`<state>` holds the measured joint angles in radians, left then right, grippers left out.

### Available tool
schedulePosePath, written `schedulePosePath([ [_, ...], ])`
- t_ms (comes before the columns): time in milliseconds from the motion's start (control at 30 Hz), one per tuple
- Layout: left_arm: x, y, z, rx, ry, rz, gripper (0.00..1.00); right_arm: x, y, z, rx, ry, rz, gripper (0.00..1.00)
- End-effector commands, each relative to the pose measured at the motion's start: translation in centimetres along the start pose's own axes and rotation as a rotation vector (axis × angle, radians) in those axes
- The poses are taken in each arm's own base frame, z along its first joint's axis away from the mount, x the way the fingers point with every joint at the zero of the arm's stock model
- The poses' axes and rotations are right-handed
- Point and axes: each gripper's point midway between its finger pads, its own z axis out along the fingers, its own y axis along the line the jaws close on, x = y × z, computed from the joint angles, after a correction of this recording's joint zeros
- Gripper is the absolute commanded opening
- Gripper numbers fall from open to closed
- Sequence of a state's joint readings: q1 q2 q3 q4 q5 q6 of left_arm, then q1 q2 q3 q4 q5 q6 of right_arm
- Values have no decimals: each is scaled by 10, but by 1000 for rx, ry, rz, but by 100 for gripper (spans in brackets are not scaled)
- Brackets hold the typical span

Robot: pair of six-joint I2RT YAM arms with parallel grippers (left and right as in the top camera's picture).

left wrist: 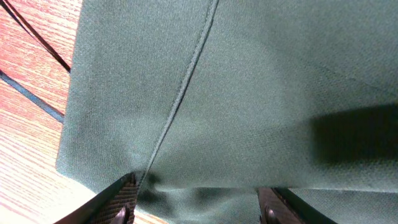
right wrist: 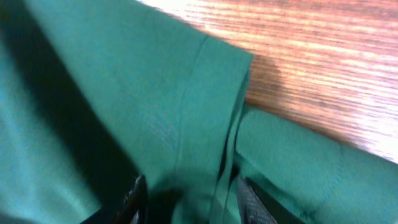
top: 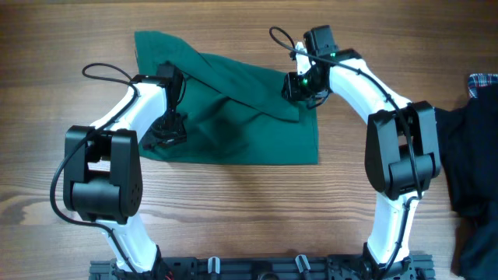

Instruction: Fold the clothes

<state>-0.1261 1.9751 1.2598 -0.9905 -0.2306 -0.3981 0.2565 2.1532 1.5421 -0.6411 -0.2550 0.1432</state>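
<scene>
The flap lies at a slant over the green clothes, so next I grab the flap's end (top: 288, 112) with my right gripper and pull it back toward the far side of the clothes before folding.
The dark green clothes (top: 249, 136) lie spread on the wooden table, with a flap folded diagonally from the top left corner toward the right edge. My left gripper (top: 167, 131) sits low at the garment's left edge. In the left wrist view its jaws (left wrist: 196, 208) are wide apart with the green fabric (left wrist: 217, 93) and a seam line between them. My right gripper (top: 299, 87) is at the flap's right end. In the right wrist view its jaws (right wrist: 189, 202) are apart around the flap's hemmed edge (right wrist: 124, 81).
A black garment (top: 475, 155) and a blue-red plaid cloth (top: 484, 82) lie at the table's right edge. Thin dark cords (left wrist: 37, 43) cross the bare wood (left wrist: 25, 155) left of the green fabric. Bare wood (top: 233, 210) lies in front of the garment.
</scene>
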Motion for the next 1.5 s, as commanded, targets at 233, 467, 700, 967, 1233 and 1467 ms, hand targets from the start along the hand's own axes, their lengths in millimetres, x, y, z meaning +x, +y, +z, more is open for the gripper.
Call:
schedulePosePath([
  [233, 11, 14, 33, -78, 60, -3, 63, -21, 23, -12, -115, -53, 19, 4],
  [467, 11, 14, 33, -78, 59, -3, 63, -75, 42, -56, -144, -240, -37, 4],
  [700, 11, 14, 33, -77, 58, -3, 63, -46, 3, -50, 57, -129, 23, 34],
  [967, 9, 13, 33, -75, 53, -4, 64, -12, -13, -30, 98, -37, 76, 52],
  [1233, 9, 13, 33, -75, 53, -4, 64, 6, 4, -15, -29, 7, 162, 52],
  [1467, 9, 13, 33, -75, 54, -4, 64, 3, 28, -17, -165, 13, 200, 52],
])
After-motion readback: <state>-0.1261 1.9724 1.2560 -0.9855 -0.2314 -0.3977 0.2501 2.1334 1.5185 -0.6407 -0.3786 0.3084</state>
